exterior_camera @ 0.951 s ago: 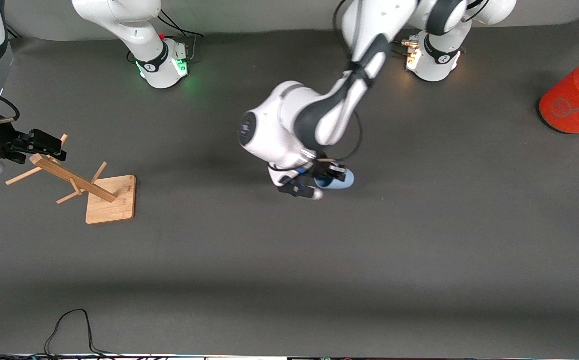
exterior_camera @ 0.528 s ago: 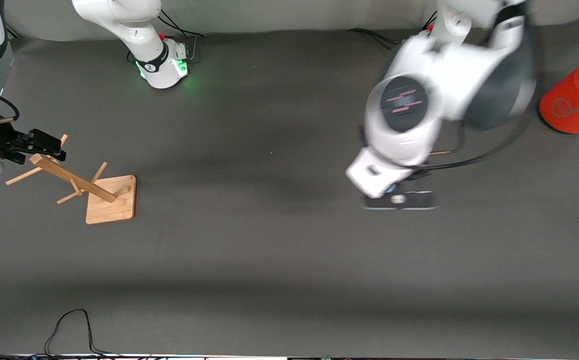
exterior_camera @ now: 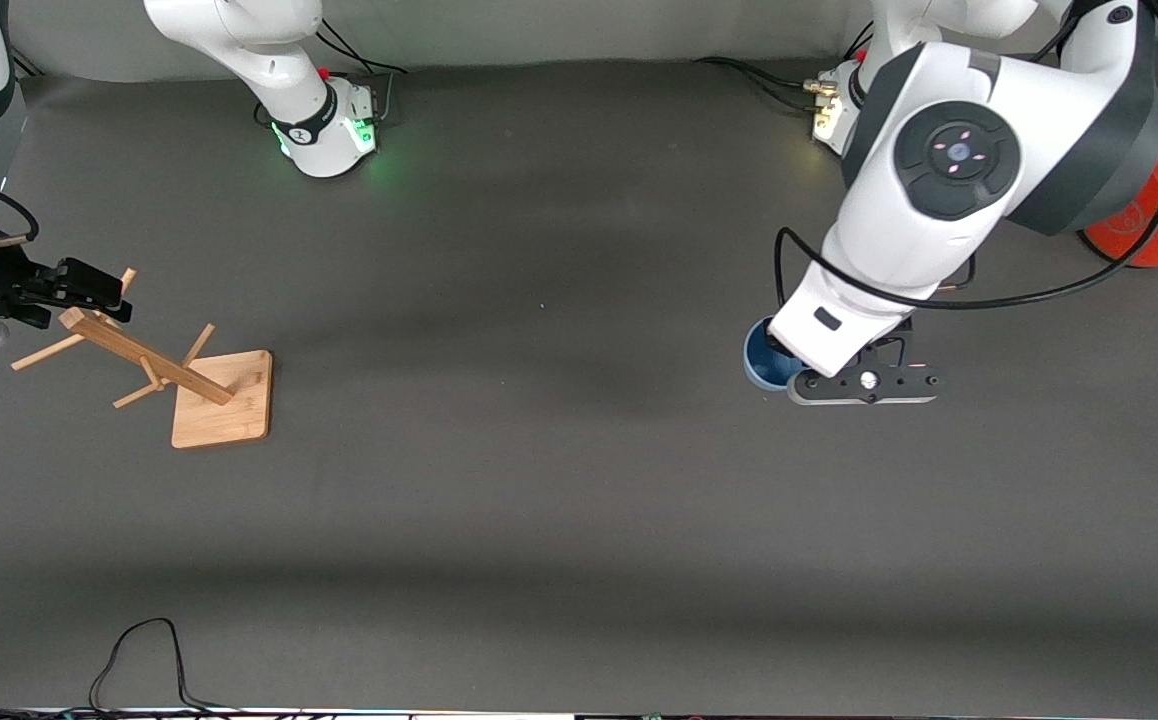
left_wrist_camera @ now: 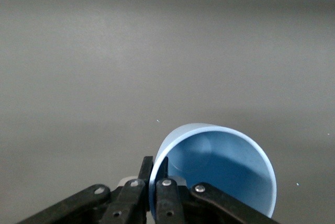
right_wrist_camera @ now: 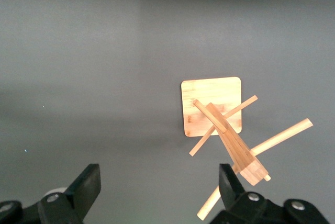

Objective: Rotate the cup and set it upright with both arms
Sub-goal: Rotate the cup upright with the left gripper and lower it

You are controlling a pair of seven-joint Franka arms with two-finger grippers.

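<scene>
Next, I release the light-blue cup with my left gripper near the middle of the bare mat (exterior_camera: 638,402), closer to the wooden rack.
The light-blue cup (exterior_camera: 763,362) is pinched by its rim in my left gripper (exterior_camera: 787,368), over the mat toward the left arm's end of the table. Its dark inside faces the front camera. In the left wrist view one finger is inside and one outside the rim, shut on the cup's (left_wrist_camera: 220,166) wall by the left gripper (left_wrist_camera: 155,167). My right gripper (exterior_camera: 89,285) is open and empty, held over the top of the wooden rack; it also shows in the right wrist view (right_wrist_camera: 159,182). The right arm waits.
A wooden peg rack on a square base (exterior_camera: 222,400) stands at the right arm's end; it also shows in the right wrist view (right_wrist_camera: 212,106). An orange-red cylinder (exterior_camera: 1144,235) stands at the left arm's end, partly hidden by the left arm. A black cable (exterior_camera: 139,650) lies near the front edge.
The left arm swung from the table's middle toward its own end, carrying the cup. The cup turned from lying on its side to showing its open mouth. The right arm stayed still.
</scene>
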